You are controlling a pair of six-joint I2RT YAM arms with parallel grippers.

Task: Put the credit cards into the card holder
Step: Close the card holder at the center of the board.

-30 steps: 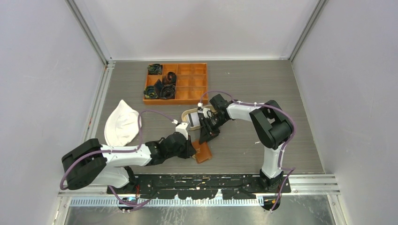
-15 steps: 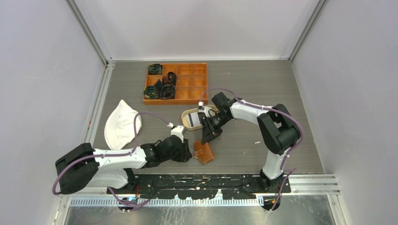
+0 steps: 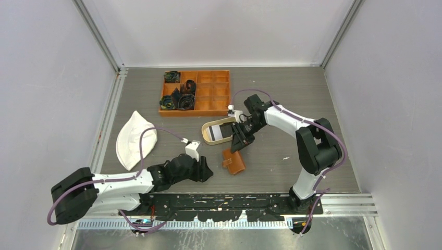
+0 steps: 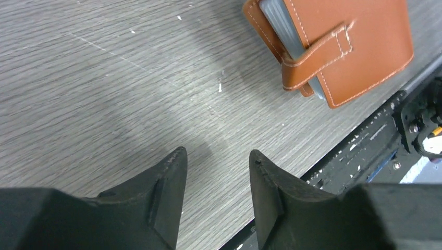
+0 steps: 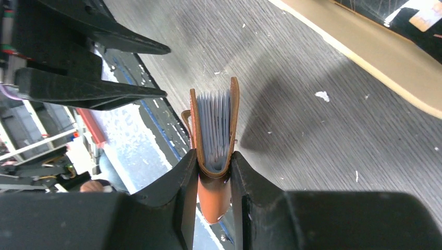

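The robot's right gripper should set the card holder on the bare table [image 3: 264, 155] between the beige tray and the white fleck.
The card holder [image 3: 234, 162], brown leather and folded shut with its tab across, is held up above the table near the front edge. My right gripper [image 3: 238, 150] is shut on its spine. In the right wrist view both fingers pinch the card holder [image 5: 213, 120] at the right gripper [image 5: 213, 154], and grey inner sleeves show between the covers. My left gripper [image 3: 206, 174] stands open to the holder's left. In its own view the left gripper [image 4: 216, 156] holds nothing, and the card holder [image 4: 339, 47] lies apart at the upper right. White and dark cards lie in the beige tray [image 3: 207, 136].
An orange compartmented box [image 3: 208, 107] with dark rolled items stands at the back. A white cloth cap [image 3: 134, 138] lies at the left. The black base rail [image 3: 234, 200] runs along the near edge, close to the holder.
My left gripper opened, let go of the card holder and drew back to the left. The right gripper closed on the holder and shifted it slightly to the right.
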